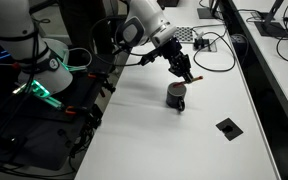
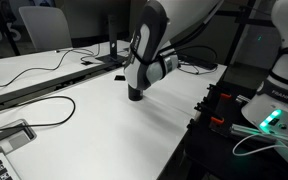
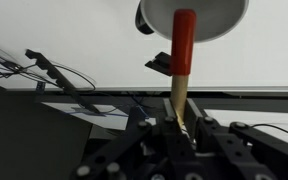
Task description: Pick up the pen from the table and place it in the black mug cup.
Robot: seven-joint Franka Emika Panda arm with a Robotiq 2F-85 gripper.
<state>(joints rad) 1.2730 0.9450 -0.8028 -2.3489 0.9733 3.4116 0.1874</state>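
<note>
My gripper will let go of the orange-red pen inside the pale opening of the black mug cup (image 1: 178, 91) (image 3: 196, 14).
My gripper (image 3: 180, 118) is shut on the orange-red pen (image 3: 183, 45), which sticks out from between the jaws toward the black mug cup (image 3: 149, 14); the mug's pale inside fills the top of the wrist view. In an exterior view the gripper (image 1: 187, 72) hangs just above the mug (image 1: 176, 96) on the white table (image 1: 154, 140), with a bit of the pen (image 1: 192, 78) showing at the fingers. In an exterior view the arm covers most of the gripper; the mug (image 2: 136, 94) stands below it on the table (image 2: 94, 130).
A flat black square lies on the table near the mug and shows in the wrist view (image 3: 160, 64). Black cables (image 1: 209, 45) and a keyboard (image 1: 184, 33) lie at one end. Robot base equipment with green lights (image 1: 39, 92) stands beside the table.
</note>
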